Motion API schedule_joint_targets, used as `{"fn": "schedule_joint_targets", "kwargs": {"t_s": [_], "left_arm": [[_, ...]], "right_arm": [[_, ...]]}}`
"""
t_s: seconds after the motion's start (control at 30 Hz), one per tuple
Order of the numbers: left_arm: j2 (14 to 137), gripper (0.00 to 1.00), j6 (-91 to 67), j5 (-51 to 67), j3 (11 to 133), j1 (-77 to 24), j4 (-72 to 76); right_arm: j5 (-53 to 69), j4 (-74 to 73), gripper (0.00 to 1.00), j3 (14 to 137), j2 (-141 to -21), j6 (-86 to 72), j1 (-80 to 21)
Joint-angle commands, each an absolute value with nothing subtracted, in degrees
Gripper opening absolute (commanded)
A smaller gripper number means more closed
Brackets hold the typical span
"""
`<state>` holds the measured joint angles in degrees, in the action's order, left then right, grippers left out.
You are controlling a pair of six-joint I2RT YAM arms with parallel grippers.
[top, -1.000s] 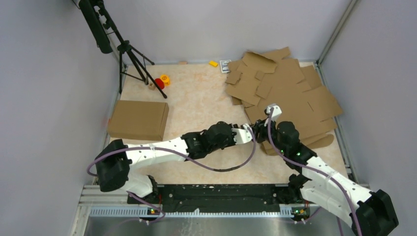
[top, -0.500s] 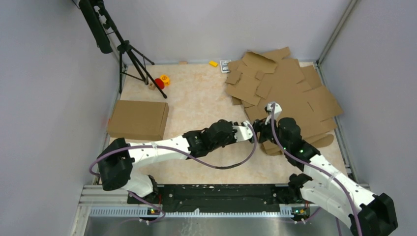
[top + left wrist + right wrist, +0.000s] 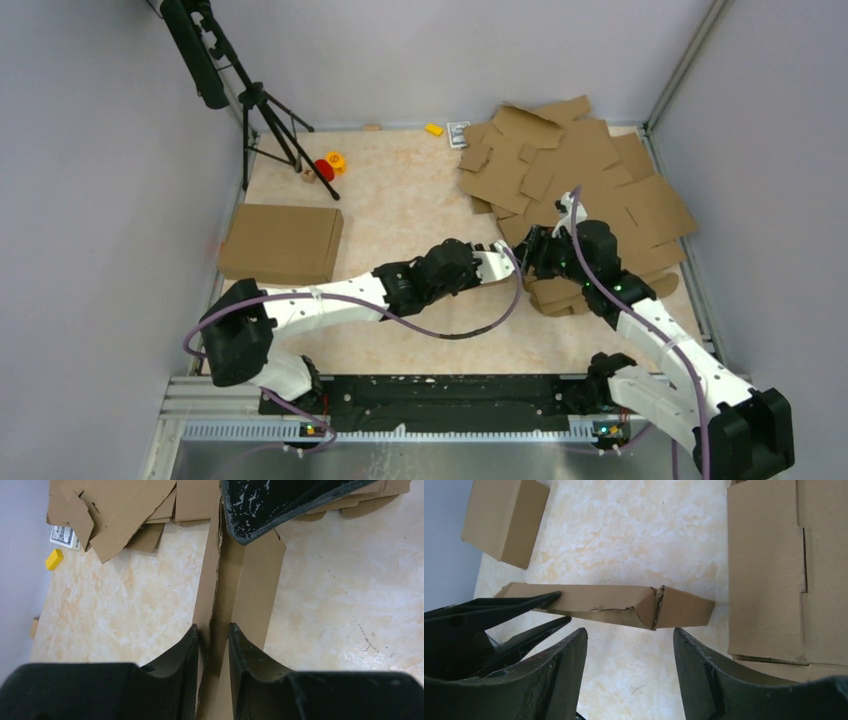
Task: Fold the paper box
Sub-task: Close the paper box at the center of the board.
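Note:
A slit is open between the paper piece and its end flap. So next my right gripper pinches the paper piece's corner (image 3: 642, 611) while my left gripper keeps the piece's far end steady.
The paper box (image 3: 250, 580) is a brown cardboard blank, and one long strip of it is folded double and raised off the table. My left gripper (image 3: 214, 632) is shut on that strip partway along its length, one finger on each side. In the right wrist view the strip (image 3: 614, 602) runs across the frame, with the left fingers (image 3: 524, 605) partway along it. My right gripper (image 3: 630, 632) stands open just in front of the strip and holds nothing. In the top view the left gripper (image 3: 517, 268) and the right gripper (image 3: 533, 255) meet at the pile's near-left edge.
A pile of flat cardboard blanks (image 3: 580, 170) covers the back right of the table. A finished closed box (image 3: 282, 243) lies at the left. A tripod (image 3: 265, 110) stands at the back left, with small red and orange pieces (image 3: 330, 165) and a yellow block (image 3: 433, 129) nearby.
My right gripper has opened wider and its wrist has swung back and to the right. The left gripper has kept its hold on the strip and hardly moved.

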<state>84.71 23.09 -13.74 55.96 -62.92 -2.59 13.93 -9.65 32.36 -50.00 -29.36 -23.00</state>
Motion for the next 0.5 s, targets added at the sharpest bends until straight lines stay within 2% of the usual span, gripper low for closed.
{"fn": "schedule_joint_targets", "kwargs": {"t_s": [0.0, 0.23, 0.47], "left_arm": [[85.9, 0.27, 22.1, -12.1, 56.9, -62.7, -5.0], [85.6, 0.27, 22.1, -11.9, 57.2, -62.7, -5.4], [85.6, 0.26, 21.9, -11.6, 57.2, -62.7, -5.4]], "right_arm": [[18.9, -7.4, 0.64, 36.3, -50.9, -34.0, -20.8], [19.7, -8.0, 0.71, 37.2, -51.6, -38.2, -16.7], [21.7, -4.9, 0.56, 35.8, -55.8, -41.0, -14.3]]}}
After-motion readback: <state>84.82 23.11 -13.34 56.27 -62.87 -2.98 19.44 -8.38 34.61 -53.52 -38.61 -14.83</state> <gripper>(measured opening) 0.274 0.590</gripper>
